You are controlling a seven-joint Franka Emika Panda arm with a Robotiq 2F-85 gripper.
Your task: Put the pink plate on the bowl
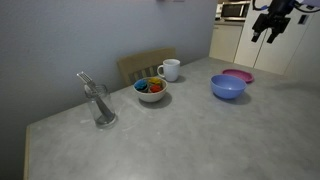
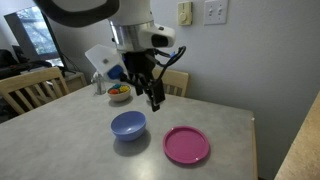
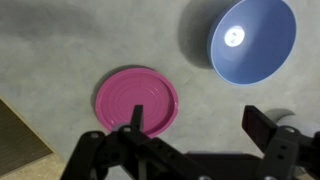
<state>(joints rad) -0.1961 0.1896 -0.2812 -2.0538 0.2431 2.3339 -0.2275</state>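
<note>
My gripper needs to close on the pink plate's rim (image 1: pixel 224 71) (image 3: pixel 177 107), on the side of the plate that faces the white mug.
The pink plate (image 3: pixel 136 101) lies flat on the grey table; it also shows in both exterior views (image 2: pixel 186 146) (image 1: pixel 239 76). The light-blue bowl (image 3: pixel 251 41) stands empty beside it, apart from it, and shows in both exterior views (image 2: pixel 128 125) (image 1: pixel 228 88). My gripper (image 3: pixel 195 125) is open and empty, high above the table; one finger lies over the plate's edge in the wrist view. In the exterior views it (image 2: pixel 150 88) (image 1: pixel 272 22) hangs well above the bowl and plate.
A white bowl with colourful contents (image 1: pixel 151 91), a white mug (image 1: pixel 170 69) and a glass with a utensil (image 1: pixel 100 105) stand on the table. A wooden chair (image 1: pixel 146 65) is behind it. The table edge (image 3: pixel 22 135) is near the plate.
</note>
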